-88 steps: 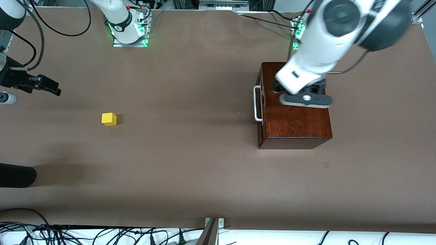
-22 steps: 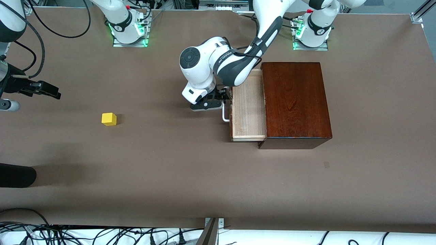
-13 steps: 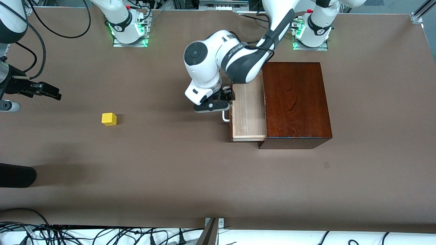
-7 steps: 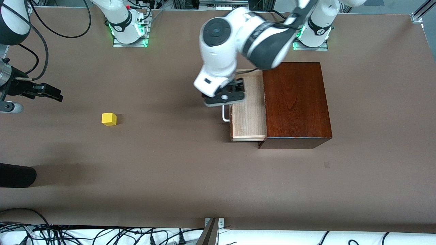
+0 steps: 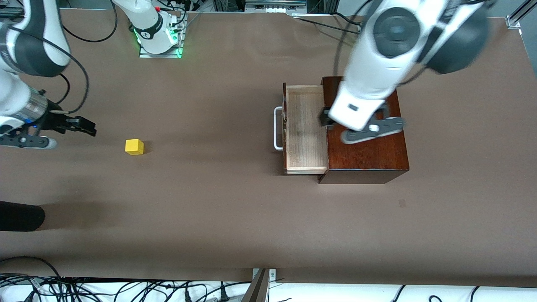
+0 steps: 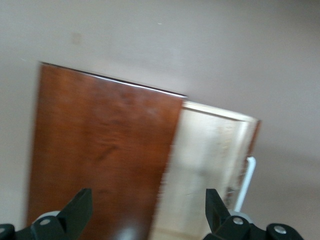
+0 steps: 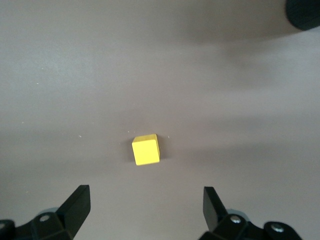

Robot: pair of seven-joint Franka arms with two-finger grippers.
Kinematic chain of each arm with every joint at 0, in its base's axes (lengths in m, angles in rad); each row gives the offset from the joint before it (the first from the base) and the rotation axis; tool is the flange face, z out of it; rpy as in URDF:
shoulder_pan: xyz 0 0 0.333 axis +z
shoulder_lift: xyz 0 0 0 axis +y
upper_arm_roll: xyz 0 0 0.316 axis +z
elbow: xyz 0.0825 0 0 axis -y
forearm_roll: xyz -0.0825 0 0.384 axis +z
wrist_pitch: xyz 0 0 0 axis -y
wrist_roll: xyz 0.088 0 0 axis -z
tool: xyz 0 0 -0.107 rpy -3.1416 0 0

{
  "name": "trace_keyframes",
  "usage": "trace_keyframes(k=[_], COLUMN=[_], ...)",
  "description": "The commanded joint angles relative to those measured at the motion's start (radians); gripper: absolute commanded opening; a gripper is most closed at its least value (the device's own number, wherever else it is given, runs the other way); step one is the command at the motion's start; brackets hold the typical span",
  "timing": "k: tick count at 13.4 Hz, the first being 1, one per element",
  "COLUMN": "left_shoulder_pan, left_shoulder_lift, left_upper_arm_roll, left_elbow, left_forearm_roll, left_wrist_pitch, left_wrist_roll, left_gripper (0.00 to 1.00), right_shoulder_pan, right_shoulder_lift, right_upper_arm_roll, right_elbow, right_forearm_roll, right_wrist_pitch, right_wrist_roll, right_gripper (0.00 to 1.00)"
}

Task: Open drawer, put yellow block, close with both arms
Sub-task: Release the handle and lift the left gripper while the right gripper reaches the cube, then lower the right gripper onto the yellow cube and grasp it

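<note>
Next, I move my right gripper to the yellow block on the table and close its fingers on the block's opposite sides (image 5: 134,147) (image 7: 146,150).
The drawer (image 5: 306,130) stands pulled out of the mahogany box (image 5: 365,159), its pale wood tray empty and its white handle (image 5: 277,128) free. My left gripper (image 5: 361,126) is up in the air over the seam between box and drawer, open and empty. The left wrist view shows the box top (image 6: 100,150), the tray (image 6: 210,165) and the handle (image 6: 247,182) below my left gripper (image 6: 147,210). The yellow block (image 5: 134,147) sits on the table toward the right arm's end. My right gripper (image 5: 82,126) is open and empty beside it; in the right wrist view the block (image 7: 146,149) lies ahead of my right gripper (image 7: 145,205).
A black rounded object (image 5: 21,216) lies at the table's edge toward the right arm's end, nearer the front camera than the block; it also shows in the right wrist view (image 7: 305,12). Cables (image 5: 126,289) run along the near edge. Brown table (image 5: 209,188) spans between block and drawer.
My left gripper has left the drawer handle, risen and swung over the box. The drawer stays open. My right arm has moved in toward the yellow block.
</note>
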Motion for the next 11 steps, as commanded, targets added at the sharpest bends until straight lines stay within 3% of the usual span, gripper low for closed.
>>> trace_keyframes(k=[1, 5, 7, 11], left_shoulder_pan=[0.117, 0.290, 0.382, 0.468], left_shoulder_lift=[-0.119, -0.222, -0.213, -0.214], left_upper_arm_roll=[-0.013, -0.008, -0.004, -0.004], left_elbow=[-0.103, -0.182, -0.184, -0.173], left_forearm_roll=[-0.028, -0.027, -0.022, -0.021], left_wrist_pitch=[-0.023, -0.113, -0.143, -0.105], left_wrist_roll=[0.174, 0.438, 0.478, 0.483], left_gripper=[1.00, 1.00, 1.00, 1.00], right_shoulder_pan=[0.001, 0.001, 0.001, 0.000], right_shoulder_lift=[-0.052, -0.034, -0.017, 0.023], right_upper_arm_roll=[0.016, 0.019, 0.019, 0.019], right_elbow=[-0.148, -0.268, -0.300, -0.343], right_forearm_roll=[-0.001, -0.001, 0.001, 0.004], right_wrist_pitch=[0.134, 0.315, 0.375, 0.477], right_wrist_roll=[-0.010, -0.027, -0.041, -0.099], right_gripper=[1.00, 1.00, 1.00, 1.00])
